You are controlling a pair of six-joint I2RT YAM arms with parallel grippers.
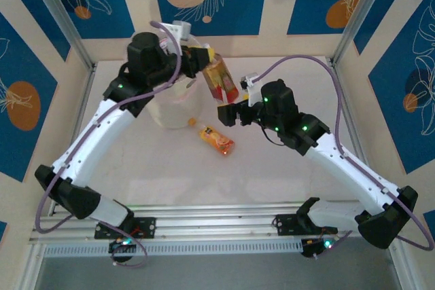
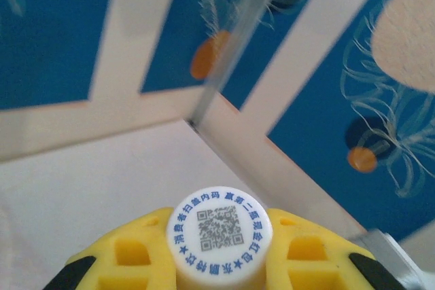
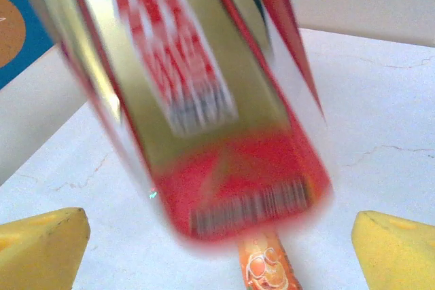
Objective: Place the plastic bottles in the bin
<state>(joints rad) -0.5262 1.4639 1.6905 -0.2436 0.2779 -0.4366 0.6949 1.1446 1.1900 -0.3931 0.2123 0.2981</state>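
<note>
The robot's left gripper will release the red-labelled bottle inside the bin (image 1: 183,51), along the side that faces the right gripper.
My left gripper (image 1: 201,56) is shut on the white QR-printed cap (image 2: 220,232) of a red-labelled plastic bottle (image 1: 221,79). The bottle hangs tilted just right of the bin (image 1: 170,115), a cream-white bucket partly hidden under the left arm. In the left wrist view the yellow fingers (image 2: 129,252) press both sides of the cap. My right gripper (image 1: 228,113) stands open below the bottle's base. In the right wrist view the red bottle (image 3: 217,120) is blurred between the wide-apart yellow fingertips (image 3: 47,242), not touching them. An orange-labelled bottle (image 1: 216,138) lies on the table.
The white table (image 1: 272,168) is walled by blue-patterned panels and metal frame posts (image 1: 61,18). The orange bottle (image 3: 268,269) lies just beyond the right gripper's tips. A purple cable (image 1: 299,62) loops over the right arm.
</note>
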